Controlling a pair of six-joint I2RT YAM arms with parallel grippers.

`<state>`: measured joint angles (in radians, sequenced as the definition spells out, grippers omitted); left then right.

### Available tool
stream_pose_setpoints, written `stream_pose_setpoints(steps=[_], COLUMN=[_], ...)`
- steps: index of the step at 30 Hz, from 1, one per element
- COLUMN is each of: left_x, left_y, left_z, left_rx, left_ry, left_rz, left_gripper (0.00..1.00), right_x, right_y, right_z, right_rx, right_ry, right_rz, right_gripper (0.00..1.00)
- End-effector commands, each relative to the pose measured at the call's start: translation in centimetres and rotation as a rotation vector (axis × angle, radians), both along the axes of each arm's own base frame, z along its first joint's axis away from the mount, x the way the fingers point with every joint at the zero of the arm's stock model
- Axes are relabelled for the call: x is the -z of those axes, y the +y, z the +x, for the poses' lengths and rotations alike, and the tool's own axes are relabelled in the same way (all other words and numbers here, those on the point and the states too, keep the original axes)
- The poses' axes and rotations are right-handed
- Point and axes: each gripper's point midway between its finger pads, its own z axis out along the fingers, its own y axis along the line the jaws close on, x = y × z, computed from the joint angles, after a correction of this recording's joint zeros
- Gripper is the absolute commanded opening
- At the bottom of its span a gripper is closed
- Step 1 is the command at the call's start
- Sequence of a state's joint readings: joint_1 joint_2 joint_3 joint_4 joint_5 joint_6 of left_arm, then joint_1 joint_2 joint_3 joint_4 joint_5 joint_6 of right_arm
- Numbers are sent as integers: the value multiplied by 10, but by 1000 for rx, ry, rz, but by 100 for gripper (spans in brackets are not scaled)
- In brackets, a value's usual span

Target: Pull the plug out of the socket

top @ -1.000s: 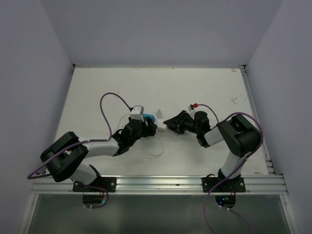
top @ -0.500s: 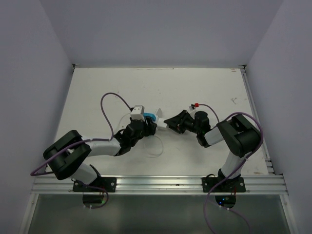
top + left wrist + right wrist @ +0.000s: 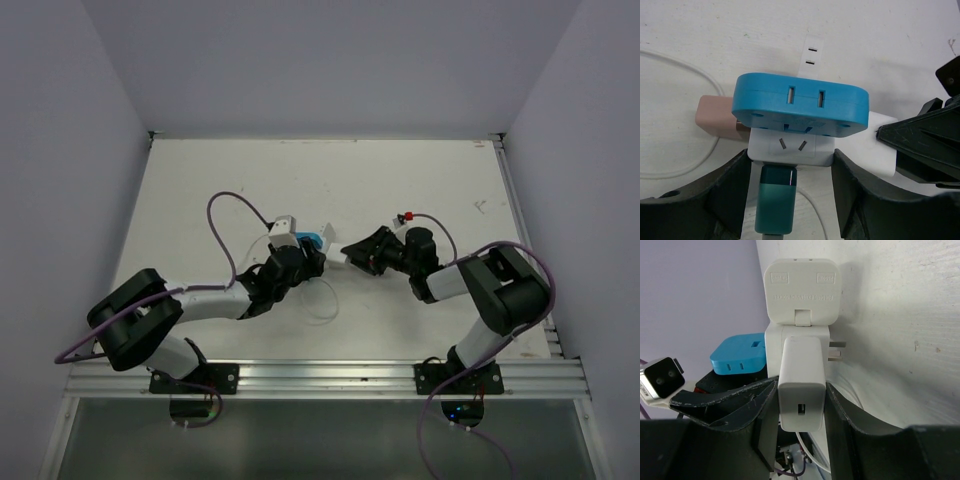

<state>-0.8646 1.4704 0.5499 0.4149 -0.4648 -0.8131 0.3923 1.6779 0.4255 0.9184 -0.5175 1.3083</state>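
I will set the white charger plug on the bare table (image 3: 389,248) further to the right, clear of the white cube socket.
The white cube socket (image 3: 790,145) shows in the left wrist view between my left gripper's (image 3: 790,156) fingers, which press its two sides. A blue plug (image 3: 800,107) sits on top of it, a pink plug (image 3: 715,122) on its left and a teal plug (image 3: 776,200) on its near face. My right gripper (image 3: 801,390) is shut on a white charger plug (image 3: 801,375) that meets the socket (image 3: 774,342) end-on. A flat white square plug (image 3: 801,290) sits on the far face. From above, both grippers (image 3: 305,258) (image 3: 352,250) meet at the cluster (image 3: 318,245).
A thin white cable (image 3: 320,300) loops on the table in front of the cluster and shows in the left wrist view (image 3: 690,75). Purple arm cables arch over both arms. A metal rail (image 3: 525,250) runs along the table's right edge. Walls close three sides.
The right arm's elbow has swung right and its gripper has shifted slightly right. The left gripper and the socket cluster have edged slightly right too.
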Motion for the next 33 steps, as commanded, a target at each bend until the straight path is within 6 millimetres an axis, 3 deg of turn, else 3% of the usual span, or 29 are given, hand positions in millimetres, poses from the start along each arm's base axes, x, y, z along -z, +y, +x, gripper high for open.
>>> stream_pose_setpoints(steps=[1, 8, 12, 17, 23, 31, 32, 33], left_x=[29, 37, 37, 35, 27, 20, 18, 17], left_y=[79, 81, 79, 76, 58, 32, 30, 30], left_z=[7, 7, 9, 9, 9, 7, 8, 8], left_rx=[-278, -268, -240, -182, -124, -118, -121, -124], left_ry=[30, 42, 30, 4, -19, 0, -3, -4], left_rz=[252, 309, 328, 369, 335, 270, 260, 262], left_gripper=[0, 0, 0, 0, 0, 0, 0, 0], right_x=[-25, -24, -16, -22, -19, -7, -4, -2], right_y=[-11, -37, -44, -45, -52, -45, -43, -42], right_z=[-6, -3, -8, -2, 3, 6, 4, 5], right_rx=[-48, -45, -93, -118, -110, -86, -89, -90], right_ry=[-65, -33, 10, -3, 6, 7, 13, 15], right_rz=[31, -5, -82, -134, -220, -239, -239, -235], right_gripper=[0, 0, 0, 0, 0, 18, 17, 7])
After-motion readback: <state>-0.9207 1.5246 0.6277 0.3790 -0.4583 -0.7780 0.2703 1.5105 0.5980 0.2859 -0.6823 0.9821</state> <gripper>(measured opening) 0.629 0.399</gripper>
